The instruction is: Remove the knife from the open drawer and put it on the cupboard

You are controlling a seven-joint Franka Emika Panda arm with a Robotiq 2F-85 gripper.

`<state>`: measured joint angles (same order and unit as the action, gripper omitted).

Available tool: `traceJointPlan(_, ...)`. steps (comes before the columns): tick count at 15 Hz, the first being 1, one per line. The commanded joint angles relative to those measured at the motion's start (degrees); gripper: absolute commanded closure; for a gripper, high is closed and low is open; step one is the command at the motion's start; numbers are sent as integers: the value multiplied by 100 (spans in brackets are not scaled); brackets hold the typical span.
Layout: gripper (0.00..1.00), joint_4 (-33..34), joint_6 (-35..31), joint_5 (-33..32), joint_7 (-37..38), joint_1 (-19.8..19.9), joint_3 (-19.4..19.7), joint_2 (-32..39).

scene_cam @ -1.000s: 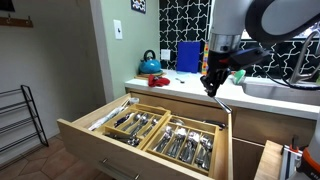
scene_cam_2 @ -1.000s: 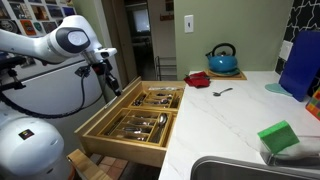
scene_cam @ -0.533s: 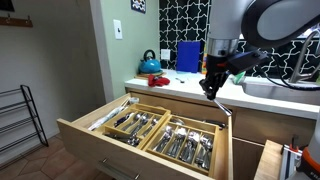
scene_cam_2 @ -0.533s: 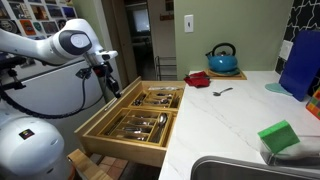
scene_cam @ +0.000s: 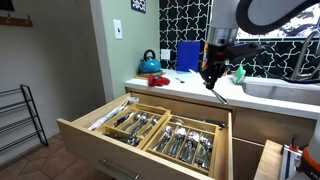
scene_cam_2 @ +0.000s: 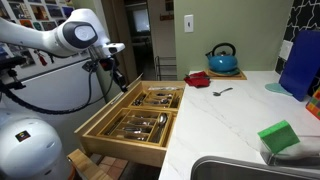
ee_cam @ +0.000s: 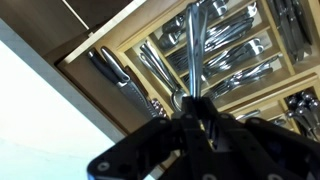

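Next, my gripper releases the knife on the white worktop (scene_cam: pixel 201 87) between the spoon and the sink.
My gripper (scene_cam: pixel 211 76) is shut on the knife (scene_cam: pixel 217 93), a thin silvery strip that hangs down from the fingers above the open drawer's (scene_cam: pixel 88 136) back edge by the white worktop of the cupboard (scene_cam: pixel 178 93). In the other exterior view the gripper (scene_cam_2: pixel 117 77) holds the knife (scene_cam_2: pixel 123 87) over the drawer's (scene_cam_2: pixel 124 148) far side, left of the cupboard top (scene_cam_2: pixel 225 120). In the wrist view the knife (ee_cam: pixel 192 55) runs from the closed gripper (ee_cam: pixel 196 102) over the drawer's cutlery trays (ee_cam: pixel 232 50).
On the worktop stand a blue kettle (scene_cam_2: pixel 222 58), a red object (scene_cam_2: pixel 198 79), a spoon (scene_cam_2: pixel 222 91), a blue board (scene_cam_2: pixel 300 62) and a green sponge (scene_cam_2: pixel 278 137). A sink (scene_cam_2: pixel 240 168) lies at the near end. The wooden board of my stand is beside the drawer.
My gripper has risen a little with the knife in it, higher above the drawer. The things on the worktop have not moved.
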<state>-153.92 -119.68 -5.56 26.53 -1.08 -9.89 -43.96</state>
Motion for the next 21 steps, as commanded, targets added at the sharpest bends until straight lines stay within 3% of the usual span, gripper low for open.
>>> traceJointPlan(1,93,607,141,198,-747,368,690,407)
traceJointPlan(5,93,1318,261,626,-1418,584,1469,1211)
traceJointPlan(10,93,2310,728,1810,-1955,683,2248,2345)
traceJointPlan(17,93,3396,1480,3312,-2170,1227,2956,3646)
traceJointPlan(21,93,3707,1369,3862,-2261,1553,3075,4218)
